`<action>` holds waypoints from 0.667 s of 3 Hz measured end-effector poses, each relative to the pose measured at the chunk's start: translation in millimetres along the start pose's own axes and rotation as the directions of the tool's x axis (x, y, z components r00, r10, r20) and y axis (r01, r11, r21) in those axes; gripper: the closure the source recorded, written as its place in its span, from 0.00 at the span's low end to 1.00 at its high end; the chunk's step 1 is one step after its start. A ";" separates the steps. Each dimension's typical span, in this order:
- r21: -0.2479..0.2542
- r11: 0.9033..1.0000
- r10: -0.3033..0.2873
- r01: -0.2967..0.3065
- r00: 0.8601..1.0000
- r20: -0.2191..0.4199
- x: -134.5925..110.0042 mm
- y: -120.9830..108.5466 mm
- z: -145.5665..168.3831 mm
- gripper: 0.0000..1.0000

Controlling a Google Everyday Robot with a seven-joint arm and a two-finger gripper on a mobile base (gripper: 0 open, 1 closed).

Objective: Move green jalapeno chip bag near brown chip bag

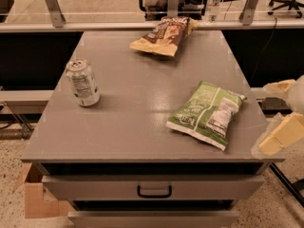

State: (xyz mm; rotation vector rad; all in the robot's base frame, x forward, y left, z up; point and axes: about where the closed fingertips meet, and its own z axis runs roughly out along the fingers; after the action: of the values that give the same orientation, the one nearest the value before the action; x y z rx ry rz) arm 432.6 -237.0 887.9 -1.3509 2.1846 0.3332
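Observation:
The robot's gripper needs to next go to the green jalapeno chip bag and close on the bag's side at the white nutrition label (227, 115).
The green jalapeno chip bag (207, 114) lies flat on the right front part of the grey table (133, 127), with its white nutrition label turned to the right. The brown chip bag (164, 35), dark brown with tan edges, lies at the far middle of the table, well apart from the green bag. My gripper (281, 122) shows as cream-coloured parts at the right edge of the view. It is beside the table's right front corner, to the right of the green bag and not touching it. It holds nothing that I can see.
A silver soda can (83, 82) stands upright on the left side of the table. A drawer with a dark handle (154, 192) is under the front edge. A cardboard box (35, 198) sits on the floor at the lower left. A railing and a water bottle (214, 0) stand behind the table.

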 end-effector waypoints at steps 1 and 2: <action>0.055 0.998 0.036 -0.038 0.999 0.039 -2.7 -4.3 -18.4 0.00; 0.024 0.999 0.036 -0.037 0.998 0.053 0.6 1.9 -2.8 0.00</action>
State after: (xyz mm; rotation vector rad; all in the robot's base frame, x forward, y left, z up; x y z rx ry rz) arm 429.8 -237.8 889.7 -1.2759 2.1646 0.3500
